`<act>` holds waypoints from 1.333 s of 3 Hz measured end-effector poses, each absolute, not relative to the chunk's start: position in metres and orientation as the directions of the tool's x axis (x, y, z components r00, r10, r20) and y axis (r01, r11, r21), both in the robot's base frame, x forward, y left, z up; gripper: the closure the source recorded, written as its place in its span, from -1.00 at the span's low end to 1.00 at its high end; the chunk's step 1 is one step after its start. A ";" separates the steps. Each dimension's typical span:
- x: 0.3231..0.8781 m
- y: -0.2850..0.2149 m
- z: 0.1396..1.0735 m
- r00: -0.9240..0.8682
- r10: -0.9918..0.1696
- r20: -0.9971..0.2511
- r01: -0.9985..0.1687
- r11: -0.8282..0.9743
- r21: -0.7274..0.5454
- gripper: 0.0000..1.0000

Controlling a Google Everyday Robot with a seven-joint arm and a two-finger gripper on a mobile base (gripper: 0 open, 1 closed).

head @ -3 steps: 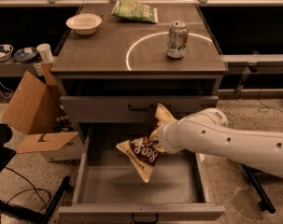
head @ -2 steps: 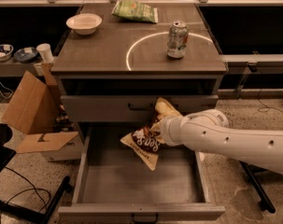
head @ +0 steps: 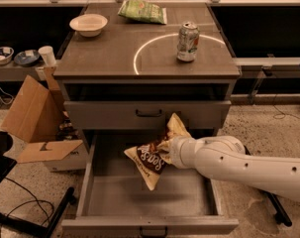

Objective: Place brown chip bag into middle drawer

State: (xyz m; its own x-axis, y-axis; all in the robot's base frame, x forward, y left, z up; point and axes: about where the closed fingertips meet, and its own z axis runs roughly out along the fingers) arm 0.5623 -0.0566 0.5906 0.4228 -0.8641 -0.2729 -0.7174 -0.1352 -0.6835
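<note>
Next, I release the brown chip bag, which hangs tilted above that drawer now, on the centre of the open middle drawer's grey bottom point(head: 154, 182).
The brown chip bag point(head: 152, 160), dark brown with tan ends and white script, hangs tilted in the air over the open middle drawer point(head: 88, 182). The drawer is pulled far out and its plain grey floor shows. My gripper point(head: 167, 148) comes in from the right at the end of the white arm. It is shut on the bag's upper part, just below the closed upper drawer front point(head: 147, 114). The bag does not touch the drawer floor.
On the cabinet top stand a soda can point(head: 187, 42), a green chip bag point(head: 142, 11) and a white bowl point(head: 88, 24). An open cardboard box point(head: 33, 110) sits on the floor left of the drawer. A dark chair base point(head: 21, 217) is at the lower left.
The bag and gripper rose toward the upper drawer front, then came down and left a little. The bag stays held over the open drawer.
</note>
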 end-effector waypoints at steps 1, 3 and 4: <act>0.562 -0.053 0.592 0.428 -0.861 -0.274 -0.715 -0.138 -0.685 1.00; 0.540 -0.055 0.510 0.325 -0.852 -0.412 -0.845 -0.065 -0.531 1.00; 0.528 -0.059 0.480 0.287 -0.846 -0.450 -0.877 -0.042 -0.479 0.74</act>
State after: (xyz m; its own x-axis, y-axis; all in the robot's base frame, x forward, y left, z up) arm 0.5276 -0.0592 0.4800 0.2866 -0.8460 -0.4496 -0.8767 -0.0423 -0.4792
